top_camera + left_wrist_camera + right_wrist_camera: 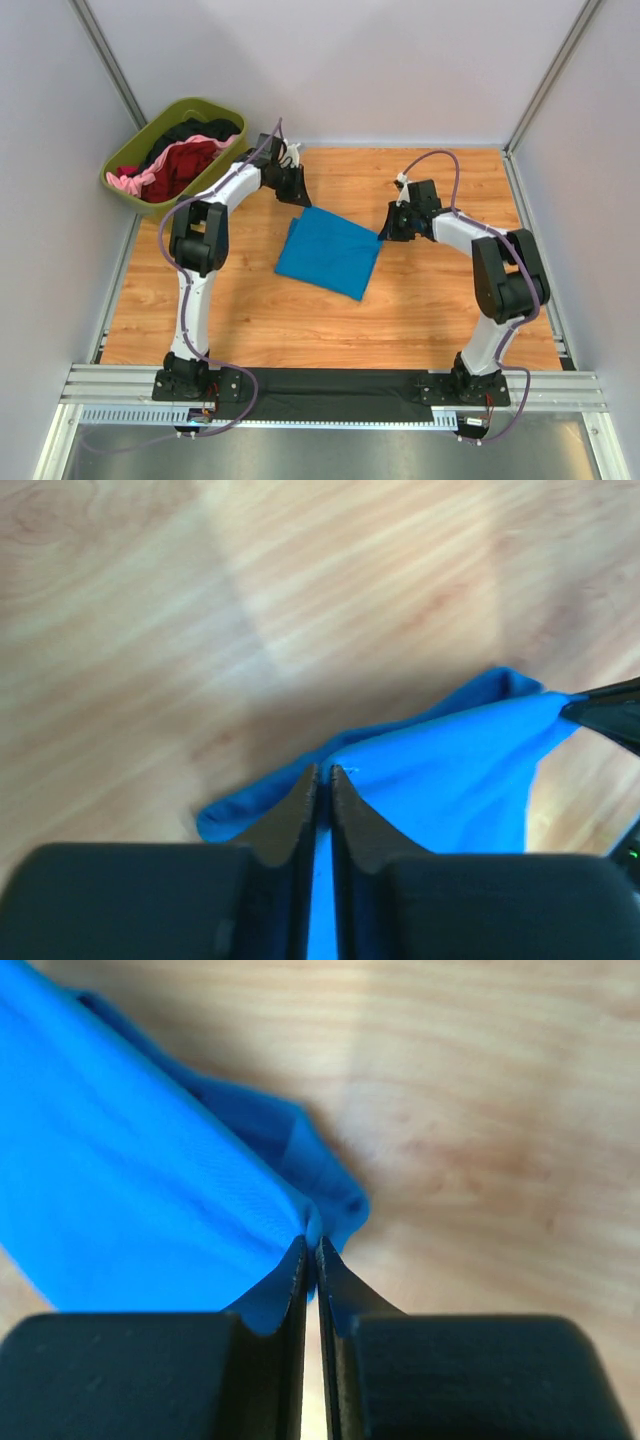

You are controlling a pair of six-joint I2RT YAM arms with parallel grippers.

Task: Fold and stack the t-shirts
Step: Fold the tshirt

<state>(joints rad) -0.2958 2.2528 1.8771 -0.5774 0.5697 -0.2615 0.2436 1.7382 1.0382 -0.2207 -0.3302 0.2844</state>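
Note:
The blue t-shirt is lying at a slant with my right gripper on its far corner, so next I straighten it, then take its side edge [370, 270] and slide it aside.
A bright blue t-shirt [328, 252] lies folded in the middle of the wooden table. My left gripper [300, 200] sits at its far left corner, and in the left wrist view [324, 770] the jaws are pinched on a blue edge [450, 780] that shows in the thin slit between them. My right gripper [385, 235] is at the shirt's right corner. In the right wrist view [311, 1242] its tips are shut on a bunched corner of the blue cloth [130, 1190]. More t-shirts, dark red [185, 165], pink [150, 180] and black [205, 128], are heaped in a tub.
The olive-green plastic tub [205, 103] stands on the table's far left corner, close behind the left arm. Grey walls with metal frame rails close in the table on three sides. The arm bases sit on a rail at the near edge.

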